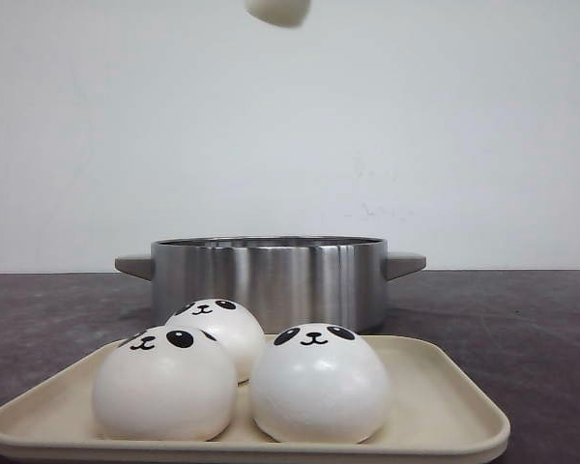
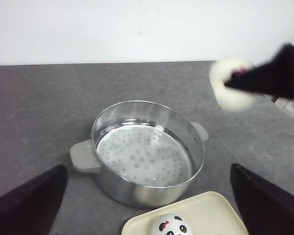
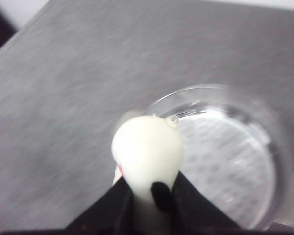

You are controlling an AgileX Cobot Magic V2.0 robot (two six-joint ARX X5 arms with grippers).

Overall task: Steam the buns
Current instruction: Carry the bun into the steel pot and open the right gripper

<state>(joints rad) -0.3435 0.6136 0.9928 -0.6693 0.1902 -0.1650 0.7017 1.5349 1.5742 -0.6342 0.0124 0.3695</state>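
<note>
My right gripper is going to release the bun on the perforated steamer plate inside the steel pot (image 1: pixel 309 261) (image 3: pixel 223 159).
Three white panda-faced buns sit on a cream tray (image 1: pixel 445 406): one at the left (image 1: pixel 164 387), one at the right (image 1: pixel 317 387), one behind them (image 1: pixel 217 329). Another bun (image 3: pixel 147 147) hangs high in the air, squeezed in my right gripper (image 3: pixel 149 196), which is shut on it; only its underside (image 1: pixel 278 10) shows at the top of the front view. Below and beside it lies the steel pot (image 3: pixel 279 147). My left gripper (image 2: pixel 148 169) hangs open and empty above the pot (image 2: pixel 137 193), and from there I see the held bun (image 2: pixel 230 93) and one bun (image 2: pixel 169 226) on the tray.
The pot (image 1: pixel 271 275) stands just behind the tray, with grey handles on both sides and a perforated steamer plate (image 2: pixel 144 154) inside, nothing on it. Dark grey tabletop runs around both. A white wall closes the back.
</note>
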